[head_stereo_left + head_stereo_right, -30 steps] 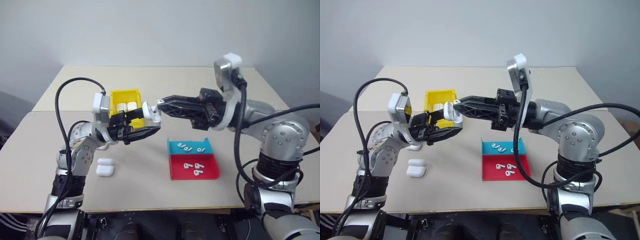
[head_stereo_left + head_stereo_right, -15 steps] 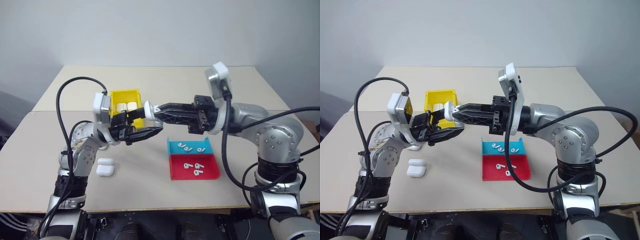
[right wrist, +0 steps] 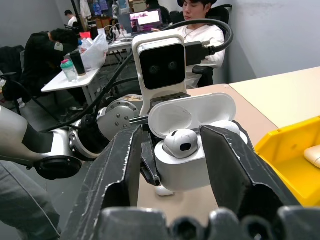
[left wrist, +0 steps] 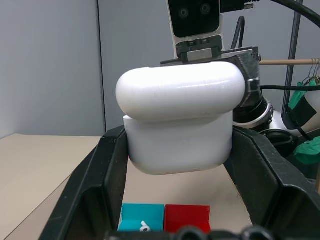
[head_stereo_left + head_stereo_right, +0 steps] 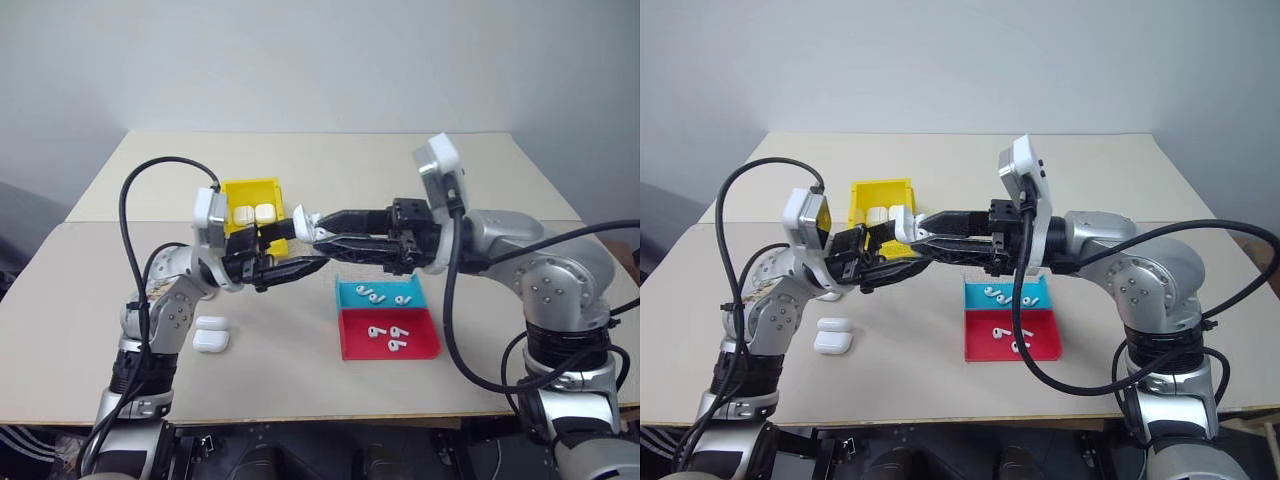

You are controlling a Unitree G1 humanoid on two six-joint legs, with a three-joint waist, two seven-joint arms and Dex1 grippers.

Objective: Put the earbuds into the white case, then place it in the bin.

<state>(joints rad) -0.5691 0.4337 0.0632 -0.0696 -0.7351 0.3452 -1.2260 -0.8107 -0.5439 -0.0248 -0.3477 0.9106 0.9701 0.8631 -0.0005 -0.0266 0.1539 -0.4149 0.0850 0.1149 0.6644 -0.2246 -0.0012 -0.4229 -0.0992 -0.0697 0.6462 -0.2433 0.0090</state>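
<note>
My left gripper is going to set the white case free inside the yellow bin (image 5: 266, 222), in front of the case that is nearer the trays.
My left gripper (image 5: 300, 243) is shut on the white case (image 5: 298, 219), held in the air in front of the yellow bin (image 5: 226, 203) with its lid hinged open. In the left wrist view the case (image 4: 179, 125) sits between the black fingers (image 4: 97, 175). My right gripper (image 5: 322, 229) reaches in level from the right, its tips at the case. It is open, and its fingers (image 3: 125, 165) stand either side of one earbud (image 3: 181, 142) seated in the case (image 3: 200, 167). More earbuds (image 5: 373, 296) lie in the trays.
The bin holds two white cases (image 5: 252, 213). A teal tray (image 5: 345, 291) and a red tray (image 5: 350, 345) with loose earbuds (image 5: 390, 336) lie right of centre. Two spare cases (image 5: 210, 334) sit by the left arm. People sit at desks behind (image 3: 195, 30).
My right gripper's fingers have parted, leaving the earbud sitting in the open case, and its wrist has turned a little. The left gripper and the case have stayed put.
</note>
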